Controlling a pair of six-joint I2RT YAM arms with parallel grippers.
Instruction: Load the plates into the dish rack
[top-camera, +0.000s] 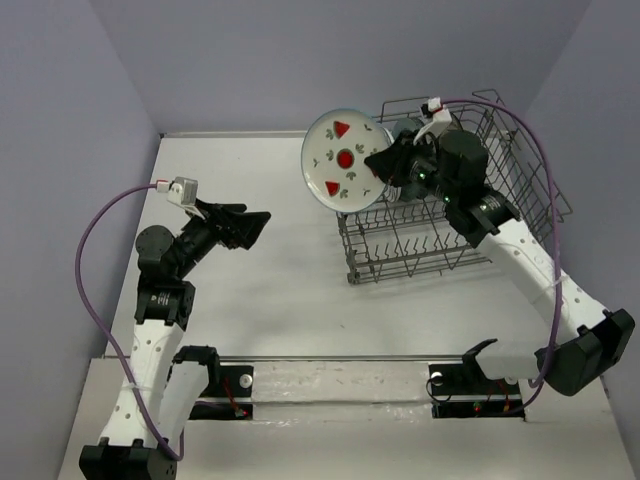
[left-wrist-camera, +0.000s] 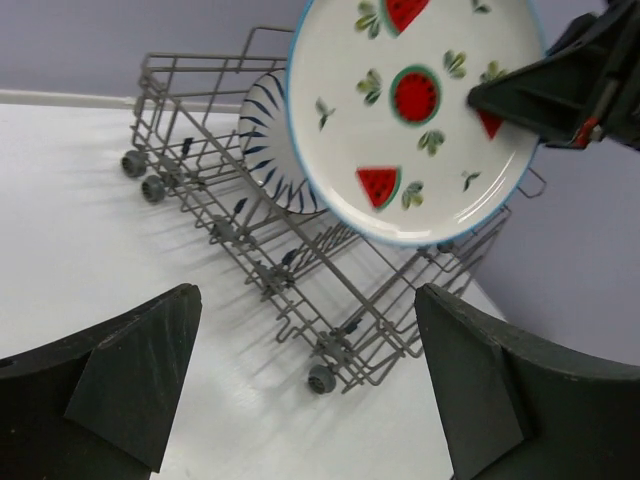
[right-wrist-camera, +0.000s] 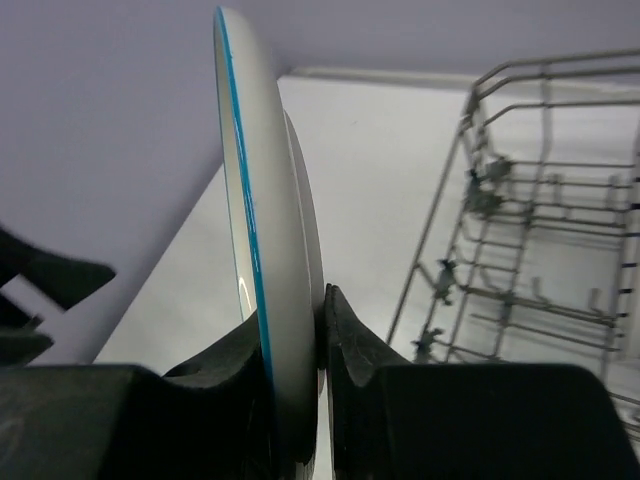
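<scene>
My right gripper is going to release the white plate between the dish rack's side wires and the blue-striped plate (top-camera: 362, 167) (right-wrist-camera: 548, 238).
My right gripper (top-camera: 381, 160) is shut on the rim of a white plate with red watermelon marks and a blue edge (top-camera: 343, 160), holding it upright in the air above the far left corner of the grey wire dish rack (top-camera: 520, 170). In the right wrist view the plate (right-wrist-camera: 262, 250) stands edge-on between my fingers (right-wrist-camera: 345, 335). In the left wrist view the plate (left-wrist-camera: 410, 110) hangs over the rack (left-wrist-camera: 290, 270), and a blue-striped white plate (left-wrist-camera: 265, 140) stands in the rack behind it. My left gripper (top-camera: 252, 226) is open and empty over the table, left of the rack.
The rack (right-wrist-camera: 520, 250) sits on small wheels (left-wrist-camera: 322, 378) at the back right of the white table (top-camera: 270, 300). Purple walls close in the back and sides. A purple cable (top-camera: 95, 270) loops off the left arm.
</scene>
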